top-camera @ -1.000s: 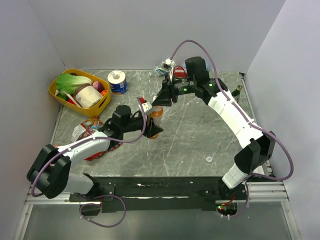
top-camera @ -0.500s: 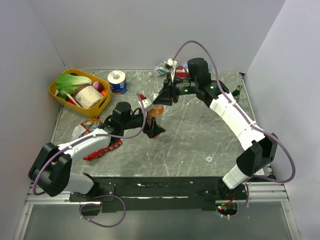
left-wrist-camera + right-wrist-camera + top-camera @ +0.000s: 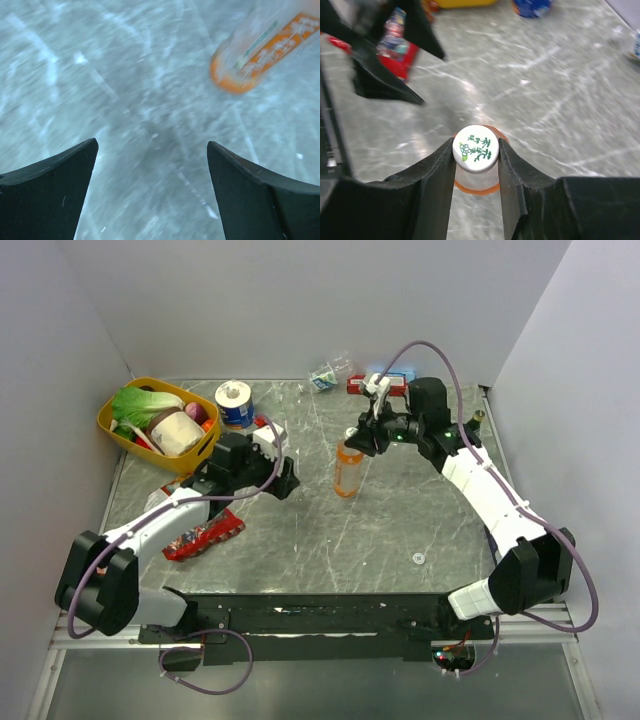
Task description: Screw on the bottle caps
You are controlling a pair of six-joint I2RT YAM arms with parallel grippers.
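Note:
Next, I set the orange drink bottle upright on the bare grey table (image 3: 359, 475) in front of the red box and let go of its cap with my right gripper.
The orange drink bottle (image 3: 346, 472) hangs upright from my right gripper over mid-table. Its white cap (image 3: 476, 148), printed in green, sits on the neck. My right gripper (image 3: 476, 144) is shut on that cap from above, one finger on each side. The bottle's orange body (image 3: 478, 187) shows below the cap. My left gripper (image 3: 287, 480) is open to the left of the bottle, apart from it, and nothing lies between its fingers (image 3: 47, 192). In the left wrist view the bottle (image 3: 252, 55) is blurred at the upper right. A loose white cap lies near the front right. The water bottle (image 3: 332, 371) lies at the back.
A yellow basket (image 3: 118, 432) of groceries stands at the back left, a blue can (image 3: 235, 405) beside it. A red packet (image 3: 205, 536) lies under the left arm. A red box (image 3: 360, 385) is at the back wall, and a green glass bottle (image 3: 477, 423) by the right edge.
My left gripper opened, let go of the orange bottle and drew back to the left. The right arm shifted right with the bottle, which is still held above the table.

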